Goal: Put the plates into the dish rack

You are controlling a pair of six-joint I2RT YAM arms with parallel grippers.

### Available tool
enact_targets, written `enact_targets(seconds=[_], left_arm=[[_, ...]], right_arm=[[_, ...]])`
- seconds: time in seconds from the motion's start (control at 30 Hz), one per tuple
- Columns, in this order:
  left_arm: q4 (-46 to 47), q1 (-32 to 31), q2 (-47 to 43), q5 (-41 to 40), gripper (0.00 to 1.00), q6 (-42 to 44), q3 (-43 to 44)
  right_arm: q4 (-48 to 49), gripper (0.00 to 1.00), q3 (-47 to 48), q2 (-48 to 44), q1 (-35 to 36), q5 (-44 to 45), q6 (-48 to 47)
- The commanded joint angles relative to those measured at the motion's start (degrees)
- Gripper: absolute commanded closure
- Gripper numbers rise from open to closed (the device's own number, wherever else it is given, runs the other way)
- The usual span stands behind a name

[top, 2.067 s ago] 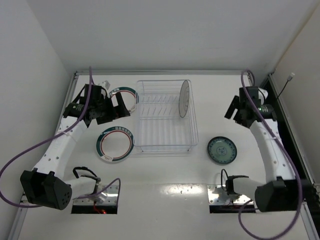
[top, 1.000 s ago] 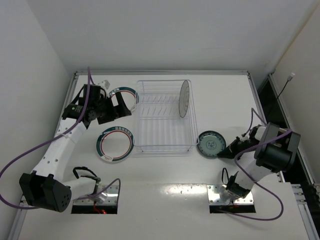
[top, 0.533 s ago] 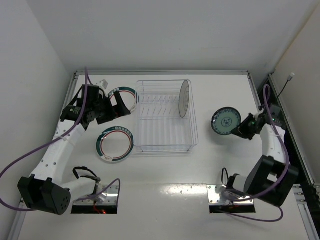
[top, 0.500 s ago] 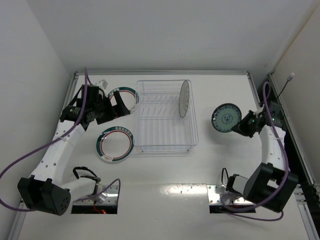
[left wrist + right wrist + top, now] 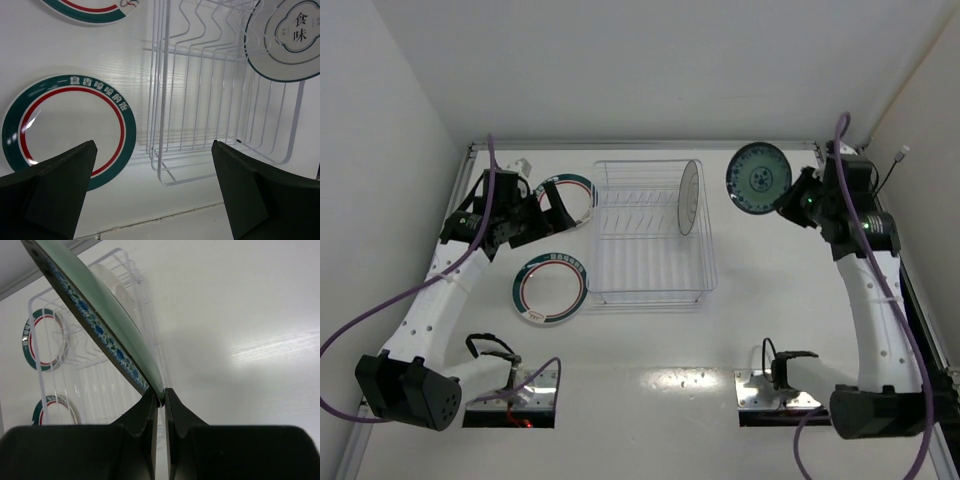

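Next, my right gripper releases the small teal-blue plate in the rack slot (image 5: 674, 202) beside the upright silver-grey plate. The teal-blue plate is now tilted face up in the air.
My right gripper (image 5: 788, 203) (image 5: 160, 397) is shut on the rim of the small teal-blue plate (image 5: 758, 178) (image 5: 95, 305). It holds the plate tilted face up in the air, just right of the far right corner of the clear dish rack (image 5: 650, 270) (image 5: 200, 100) (image 5: 100, 375). A silver-grey plate (image 5: 689, 197) (image 5: 287, 40) stands upright at the rack's right side. Two green-and-red rimmed plates lie flat left of the rack, the larger (image 5: 551, 288) (image 5: 70, 130) nearer and the smaller (image 5: 575, 195) (image 5: 85, 7) farther. My left gripper (image 5: 548, 215) (image 5: 154, 145) hangs open and empty above them.
White walls close in the table at the back and on both sides; the back wall is near the raised plate. Purple cables (image 5: 490, 160) trail from both arms. Two metal base plates (image 5: 775, 390) sit at the near edge.
The right arm picked the teal plate up from the table right of the rack, then swung it up and back toward the rack's far right corner. The left arm barely moved.
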Motion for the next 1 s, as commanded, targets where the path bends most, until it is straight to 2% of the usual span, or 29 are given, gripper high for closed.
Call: enact_targets(seconds=[0.0,0.13,0.17,0.27,0.37,0.5,0.73,0.97], left_arm=[[0.39,0.6,-0.17,-1.33,0.0,0.25,0.85],[0.39,0.6,-0.7,-0.8,0.0,0.25,0.32],[0.39,0.6,-0.7,-0.8,0.0,0.25,0.32],[-1.01,0.6,-0.7,-0.8,0.0,1.3,0.85],[-1.63,0.6,-0.7,-0.8,0.0,2.36,0.85],[-2.68,0.6,-0.7,-0.8,0.0,3.5,1.38],[-3.21,0.6,-1.22,-0.8,0.0,4.03,0.85],[-3.74,0.6,-1.22,-0.28,0.0,4.56,0.32]], right_arm=[[-2.09,1.0,7.89,4.61,8.93,12.93,3.07],[-5.69,1.0,17.27,12.95,20.89,24.9,5.96],[-9.7,1.0,19.92,18.11,24.91,30.41,5.97],[-18.06,1.0,31.08,26.22,30.47,39.22,6.94],[-24.14,1.0,43.38,35.98,33.21,45.12,8.08],[-35.37,1.0,62.43,47.93,35.84,48.75,7.56],[-35.41,1.0,62.22,53.66,38.57,49.45,7.03],[-35.41,1.0,59.94,57.35,39.1,49.98,11.94]])
